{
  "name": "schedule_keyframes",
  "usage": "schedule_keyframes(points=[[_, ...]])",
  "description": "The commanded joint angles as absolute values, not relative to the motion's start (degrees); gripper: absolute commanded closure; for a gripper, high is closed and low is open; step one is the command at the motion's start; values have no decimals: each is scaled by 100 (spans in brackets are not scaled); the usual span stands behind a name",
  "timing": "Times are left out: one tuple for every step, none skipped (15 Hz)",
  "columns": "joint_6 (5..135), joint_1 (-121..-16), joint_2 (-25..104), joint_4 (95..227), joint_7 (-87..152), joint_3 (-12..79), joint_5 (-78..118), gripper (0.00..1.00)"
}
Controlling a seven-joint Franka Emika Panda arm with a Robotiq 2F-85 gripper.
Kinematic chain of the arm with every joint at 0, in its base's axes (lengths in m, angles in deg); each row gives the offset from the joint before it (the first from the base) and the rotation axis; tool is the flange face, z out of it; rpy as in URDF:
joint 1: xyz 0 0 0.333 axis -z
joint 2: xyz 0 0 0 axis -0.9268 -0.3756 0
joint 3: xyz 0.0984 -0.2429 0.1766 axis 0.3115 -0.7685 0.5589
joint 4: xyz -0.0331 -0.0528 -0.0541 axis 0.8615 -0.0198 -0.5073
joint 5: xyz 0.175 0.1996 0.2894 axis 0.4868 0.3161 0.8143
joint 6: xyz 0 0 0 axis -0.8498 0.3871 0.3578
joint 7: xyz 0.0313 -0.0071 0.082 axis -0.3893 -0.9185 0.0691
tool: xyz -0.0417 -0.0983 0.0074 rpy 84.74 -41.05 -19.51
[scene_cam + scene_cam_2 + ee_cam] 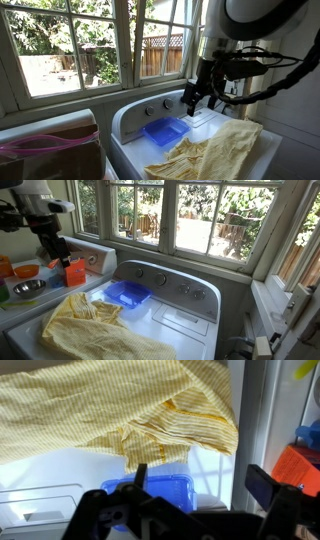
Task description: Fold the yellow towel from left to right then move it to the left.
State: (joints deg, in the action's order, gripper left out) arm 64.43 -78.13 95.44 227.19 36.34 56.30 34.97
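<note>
Next, my gripper moves next to the yellow towel's end (152,170) (228,440) nearest the cardboard box with the pink-sealed plastic bag, by the side edge of the washer, and closes on it there.
The yellow towel (215,150) lies crumpled and wrinkled on the white washer top, and shows in both exterior views (100,330). In the wrist view it fills the upper part (110,405). The small blue tray (165,131) sits beside it near the control panel, in both exterior views (128,293) and in the wrist view (160,490). My gripper (198,104) hangs above the washer's edge, apart from the towel, also seen in an exterior view (54,252). In the wrist view its fingers (200,485) are spread wide and hold nothing.
The washer's control panel with knobs (165,282) runs along the back under the window. An orange bowl (75,273) and a metal bowl (27,286) stand on the surface next to the washer. A cardboard box with a pink-sealed plastic bag stands beside the washer.
</note>
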Motion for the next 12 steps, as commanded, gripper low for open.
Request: schedule_keyframes(points=[[6640, -8181, 8850, 22705, 3934, 5940, 3318, 0], [6728, -8249, 8653, 22695, 4030, 6118, 3254, 0], [6896, -8294, 8364, 22672, 4254, 6447, 3078, 0], [6980, -8341, 8087, 22603, 4488, 6661, 2953, 0], [7187, -8247, 7820, 22554, 4891, 7029, 2553, 0], [7419, -8185, 7490, 22510, 5209, 7308, 2200, 0], [7614, -8013, 7212, 22404, 5768, 7674, 1768, 0], [7660, -7401, 7160, 22394, 6195, 8349, 1415, 0], [7649, -7104, 7084, 22304, 6655, 8711, 995, 0], [7562, -7053, 6734, 22141, 7067, 8828, 478, 0], [7503, -7672, 7248, 22431, 6420, 8185, 1117, 0], [7500, -7519, 7079, 22344, 6723, 8384, 816, 0]])
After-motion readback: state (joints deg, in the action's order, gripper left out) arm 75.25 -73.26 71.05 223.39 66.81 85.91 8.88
